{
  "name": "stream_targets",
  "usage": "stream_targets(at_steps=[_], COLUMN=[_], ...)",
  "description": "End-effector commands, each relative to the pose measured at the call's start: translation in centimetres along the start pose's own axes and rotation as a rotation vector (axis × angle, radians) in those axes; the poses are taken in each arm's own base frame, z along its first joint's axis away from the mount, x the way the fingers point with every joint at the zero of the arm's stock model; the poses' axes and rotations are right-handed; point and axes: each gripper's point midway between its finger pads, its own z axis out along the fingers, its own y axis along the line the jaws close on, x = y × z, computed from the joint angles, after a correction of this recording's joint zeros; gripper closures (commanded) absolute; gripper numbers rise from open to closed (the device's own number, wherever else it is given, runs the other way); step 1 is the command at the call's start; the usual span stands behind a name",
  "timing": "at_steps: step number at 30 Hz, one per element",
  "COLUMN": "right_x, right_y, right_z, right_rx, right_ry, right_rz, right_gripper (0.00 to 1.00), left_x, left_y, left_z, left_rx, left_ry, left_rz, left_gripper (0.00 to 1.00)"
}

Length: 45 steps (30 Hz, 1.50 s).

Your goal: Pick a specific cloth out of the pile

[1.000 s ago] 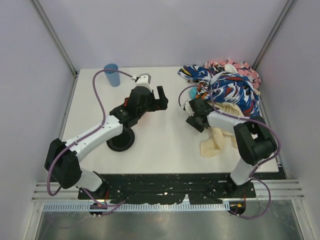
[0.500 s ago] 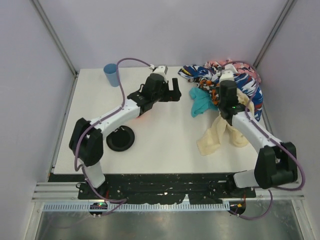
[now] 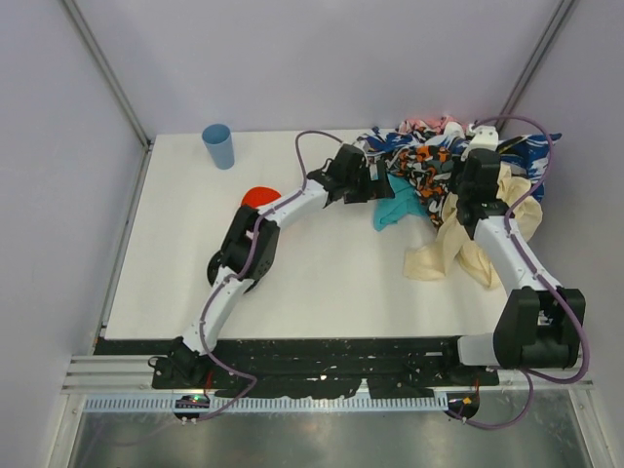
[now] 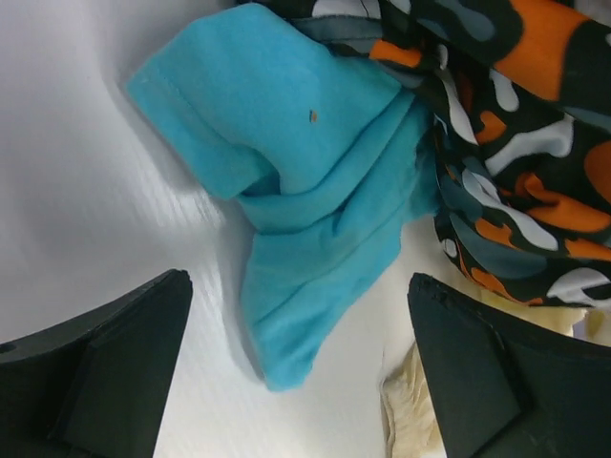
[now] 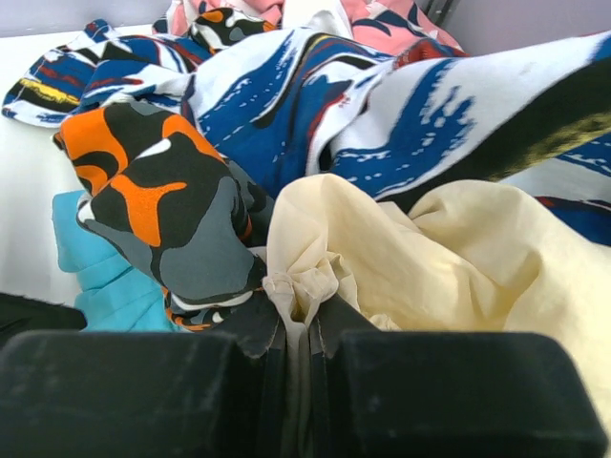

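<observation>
I will next close my left gripper on the creased middle [image 3: 395,204] [image 4: 310,229] of the teal cloth, between the cloth's loose front end and the orange-black-grey fabric.
The teal cloth [image 3: 394,208] sticks out at the left front of the pile [image 3: 436,161], its far end tucked under an orange-black-grey fabric [image 4: 516,143]. My left gripper [image 3: 378,187] hovers over it, open. In the left wrist view the cloth [image 4: 305,162] lies on the white table just ahead of the gripper [image 4: 301,382], with only its tip between the two wide-apart fingers. My right gripper [image 3: 466,198] is shut on a bunched fold of the cream cloth [image 5: 430,258], held up at the pile's right side. That grip [image 5: 301,329] shows plainly in the right wrist view.
A blue cup [image 3: 217,146] stands at the back left. A red disc [image 3: 258,196] and a black disc [image 3: 229,268] lie by the left arm. The cream cloth [image 3: 444,255] trails toward the front. Blue-white fabric [image 5: 315,114] and pink fabric [image 5: 382,19] fill the back right corner.
The right gripper shut on the cream cloth and drew it right and back. The left arm stretched rightward across the table to the teal cloth, which came into view.
</observation>
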Motion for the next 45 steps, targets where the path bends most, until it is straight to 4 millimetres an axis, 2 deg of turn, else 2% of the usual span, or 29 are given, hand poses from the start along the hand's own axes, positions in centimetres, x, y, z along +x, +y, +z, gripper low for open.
stream_targets(at_steps=[1, 2, 4, 6, 9, 11, 12, 13, 15, 17, 18, 19, 20, 22, 24, 26, 28, 29, 30, 33, 35, 36, 37, 38, 39, 40, 41, 42, 45], right_x=[-2.9, -3.1, -3.0, -2.4, -1.7, -1.6, -1.6, -1.6, -1.8, -1.9, -1.8, -1.9, -1.7, -1.4, -0.8, -0.1, 0.3, 0.8, 0.9, 2.4, 4.2, 5.2, 5.7, 6.9, 7.1, 7.8, 7.4, 7.9, 6.8], right_y=[-0.4, -0.4, -0.3, -1.0, -2.2, -2.5, -2.5, -2.4, -2.3, -2.4, -2.6, -2.6, -2.6, -2.4, -2.1, -1.8, -1.3, -0.7, -0.3, 2.1, 3.3, 4.4, 5.3, 5.4, 7.1, 7.5, 8.0, 8.4, 8.8], right_z=[-0.1, -0.1, -0.1, 0.0, -0.1, -0.4, -0.5, -0.8, -1.3, -1.7, -1.8, -2.0, -2.0, -2.0, -1.8, -1.7, -1.6, -1.5, -1.4, -1.3, -1.4, -1.6, -1.9, -2.0, -2.7, -3.2, -3.9, -4.4, -6.4], right_rx=[-0.023, -0.026, -0.033, 0.005, 0.074, 0.085, 0.087, 0.082, 0.071, 0.069, 0.074, 0.072, 0.069, 0.06, 0.049, 0.037, 0.013, -0.017, -0.034, -0.149, -0.182, -0.229, -0.26, -0.26, -0.303, -0.313, -0.329, -0.339, -0.371], right_ry=[-0.101, -0.11, -0.102, -0.083, -0.058, -0.052, -0.052, -0.055, -0.065, -0.074, -0.076, -0.079, -0.076, -0.067, -0.047, -0.029, -0.017, -0.005, -0.005, 0.04, 0.109, 0.14, 0.152, 0.175, 0.178, 0.184, 0.165, 0.169, 0.116], right_rz=[0.095, 0.094, 0.082, 0.083, 0.085, 0.084, 0.088, 0.096, 0.099, 0.103, 0.102, 0.106, 0.105, 0.104, 0.104, 0.107, 0.119, 0.126, 0.143, 0.18, 0.201, 0.204, 0.197, 0.195, 0.174, 0.155, 0.146, 0.139, 0.163], right_gripper=[0.88, 0.87, 0.86, 0.85, 0.85, 0.85, 0.85, 0.85, 0.84, 0.83, 0.83, 0.83, 0.83, 0.83, 0.83, 0.82, 0.82, 0.81, 0.8, 0.76, 0.64, 0.4, 0.33, 0.22, 0.13, 0.01, 0.05, 0.05, 0.05], left_x=[-1.9, -1.4, -0.1, 0.0, 0.6, 1.3, 1.8, 2.2, 3.1, 3.3, 3.0, 2.8, 2.2, 0.0, -2.3, -4.4, -6.3, -6.2, -6.9, -7.2, -7.1, -7.2, -7.9, -8.3, -8.9, -9.8, -10.4, -11.0, -12.5], left_y=[-3.2, -2.5, -3.1, -4.5, -8.0, -9.3, -9.6, -10.5, -12.7, -12.8, -13.0, -13.5, -14.0, -16.2, -18.2, -19.5, -21.7, -21.7, -23.1, -25.3, -26.0, -26.1, -26.0, -25.5, -25.0, -24.0, -23.5, -23.1, -21.8], left_z=[1.1, 1.9, 3.1, 3.5, 3.3, 3.5, 3.8, 3.9, 3.7, 3.8, 3.4, 2.6, 1.5, -2.7, -8.1, -14.3, -22.0, -24.3, -28.2, -37.1, -41.5, -43.2, -45.1, -46.4, -47.3, -48.2, -49.2, -50.0, -51.8], left_rx=[0.014, -0.019, 0.011, 0.078, 0.198, 0.208, 0.204, 0.236, 0.347, 0.347, 0.354, 0.359, 0.366, 0.37, 0.361, 0.357, 0.403, 0.413, 0.454, 0.513, 0.533, 0.521, 0.487, 0.449, 0.404, 0.33, 0.293, 0.26, 0.175], left_ry=[-0.041, -0.046, -0.024, -0.016, -0.014, -0.019, -0.023, -0.019, 0.014, 0.023, 0.023, 0.026, 0.02, -0.021, -0.093, -0.2, -0.339, -0.369, -0.426, -0.5, -0.535, -0.552, -0.588, -0.616, -0.645, -0.686, -0.719, -0.747, -0.794], left_rz=[0.008, 0.024, 0.008, -0.014, -0.021, 0.006, 0.003, -0.012, -0.02, -0.032, -0.03, -0.015, 0.022, 0.115, 0.227, 0.324, 0.403, 0.425, 0.466, 0.567, 0.62, 0.644, 0.648, 0.667, 0.672, 0.662, 0.673, 0.669, 0.653], left_gripper=[0.0, 0.0, 0.01, 0.03, 0.09, 0.19, 0.27, 0.39, 0.48, 0.74, 0.95, 1.0, 1.0, 1.0, 1.0, 1.0, 1.0, 1.0, 1.0, 1.0, 1.0, 1.0, 1.0, 1.0, 1.0, 1.0, 1.0, 1.0, 1.0])
